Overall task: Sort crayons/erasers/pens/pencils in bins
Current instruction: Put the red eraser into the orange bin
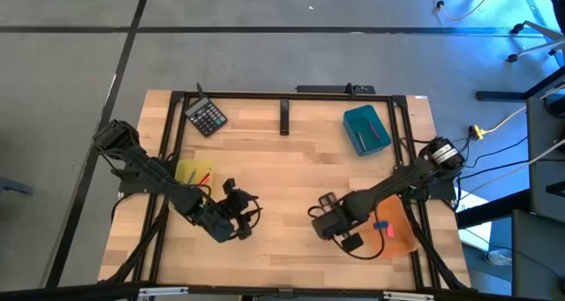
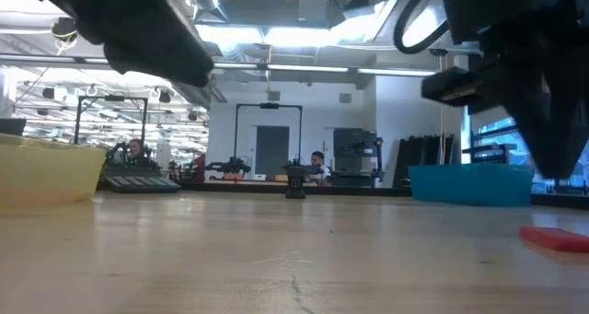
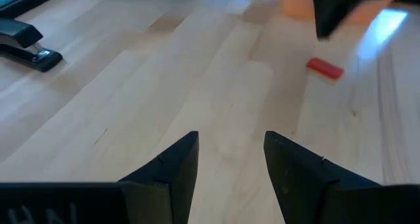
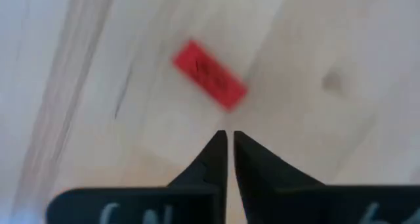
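My right gripper will open its fingers, which are shut short of the red eraser, then reach farther and pinch the red eraser's near end (image 4: 231, 96).
A red eraser (image 4: 210, 75) lies flat on the wooden table, also seen in the low view (image 2: 557, 238) and the left wrist view (image 3: 325, 67). My right gripper (image 4: 228, 140) hangs above it, pointing down, shut with nothing between its fingers; its tips stand just beside the eraser and clear of it. In the high view the right gripper (image 1: 340, 230) is at the table's near right, beside the orange bin (image 1: 402, 235). My left gripper (image 3: 231, 152) is open and empty over bare wood at the near left (image 1: 240, 214).
A yellow bin (image 1: 192, 173) with thin sticks stands at the left. A teal bin (image 1: 366, 129) sits at the far right. The orange bin holds small red and blue pieces. A black calculator (image 1: 206, 117) and a stapler (image 1: 284, 116) lie near the far edge.
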### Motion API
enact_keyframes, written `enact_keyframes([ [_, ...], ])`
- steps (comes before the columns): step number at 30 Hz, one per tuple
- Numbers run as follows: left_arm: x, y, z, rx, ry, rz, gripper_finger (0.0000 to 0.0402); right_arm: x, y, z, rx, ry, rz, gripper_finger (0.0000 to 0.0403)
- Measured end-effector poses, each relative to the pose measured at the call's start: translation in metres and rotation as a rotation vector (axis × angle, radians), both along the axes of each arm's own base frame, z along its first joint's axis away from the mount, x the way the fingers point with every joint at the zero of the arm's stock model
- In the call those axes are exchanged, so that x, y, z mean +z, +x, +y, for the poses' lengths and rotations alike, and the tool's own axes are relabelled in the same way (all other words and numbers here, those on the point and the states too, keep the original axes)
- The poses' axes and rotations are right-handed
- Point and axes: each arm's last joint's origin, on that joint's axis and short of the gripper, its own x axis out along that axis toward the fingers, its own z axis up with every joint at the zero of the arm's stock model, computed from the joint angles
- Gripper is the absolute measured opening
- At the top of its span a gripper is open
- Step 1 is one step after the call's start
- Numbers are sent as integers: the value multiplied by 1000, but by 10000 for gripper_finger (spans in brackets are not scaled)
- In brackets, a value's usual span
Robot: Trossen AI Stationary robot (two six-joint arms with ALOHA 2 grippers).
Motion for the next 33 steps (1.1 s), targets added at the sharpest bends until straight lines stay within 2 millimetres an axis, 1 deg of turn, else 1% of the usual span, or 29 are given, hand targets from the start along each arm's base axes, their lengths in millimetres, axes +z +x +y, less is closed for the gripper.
enact_keyframes([
  [3, 1, 3, 2, 5, -15, -17, 168, -8, 6, 7, 105, -29, -65, 64],
  [5, 2, 3, 2, 6, -17, -19, 168, -13, 7, 10, 189, -57, -72, 89],
  [8, 2, 4, 2, 4, -16, -19, 168, -19, 7, 12, 285, -54, -59, 121],
  [10, 2, 4, 2, 4, -15, -18, 168, -23, 8, 12, 335, -49, -43, 136],
  [13, 2, 5, 4, 11, -10, -17, 168, -28, 10, 12, 405, -55, -47, 145],
  [17, 2, 6, 7, 18, -4, -14, 168, -37, 17, 13, 444, -50, -72, 146],
  [22, 2, 6, 7, 15, 3, -10, 168, -44, 19, 15, 491, -53, -62, 144],
  [25, 2, 6, 7, 14, 3, -9, 168, -45, 19, 15, 492, -52, -59, 127],
  [31, 1, 6, 7, 13, 2, -8, 168, -41, 21, 16, 489, -56, -48, 72],
  [33, 1, 6, 7, 13, 2, -8, 168, -39, 21, 16, 476, -57, -42, 64],
])
